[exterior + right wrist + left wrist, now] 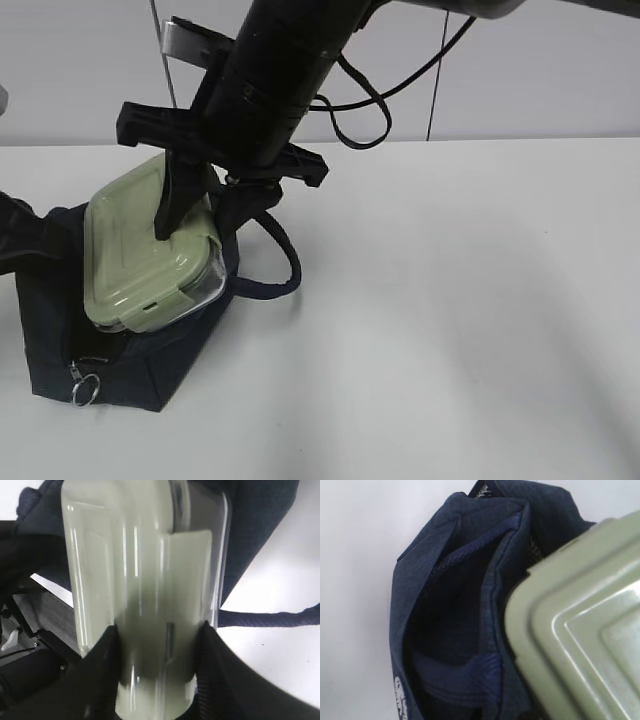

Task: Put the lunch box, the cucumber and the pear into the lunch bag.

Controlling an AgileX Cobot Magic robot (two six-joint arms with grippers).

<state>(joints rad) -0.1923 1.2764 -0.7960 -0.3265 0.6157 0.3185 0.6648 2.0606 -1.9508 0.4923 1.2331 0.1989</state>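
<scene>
My right gripper is going to let go of the lunch box inside the navy lunch bag's opening (154, 248), toward the bag's side that has the loop handle. The lunch box is tilted at the bag's open mouth now.
My right gripper (196, 215) reaches across to the left and is shut on the lunch box (140, 262), one finger on the sage-green lid and one on the clear base. The box is tilted, its lower end at the open mouth of the navy lunch bag (125, 365). In the right wrist view the fingers (106, 650) clamp the box (140, 565) edge-on. The left wrist view looks into the bag's dark open mouth (450, 615), with the box's lid (580, 630) at the right. A dark part of my left arm (12, 235) sits at the bag's left edge; its jaws are hidden. The cucumber and pear are out of view.
The bag's loop handle (287, 265) lies on the white table (460, 300) to the bag's right. The zipper's metal ring pull (85, 389) hangs at the bag's front lower corner. A cable hangs behind the right arm.
</scene>
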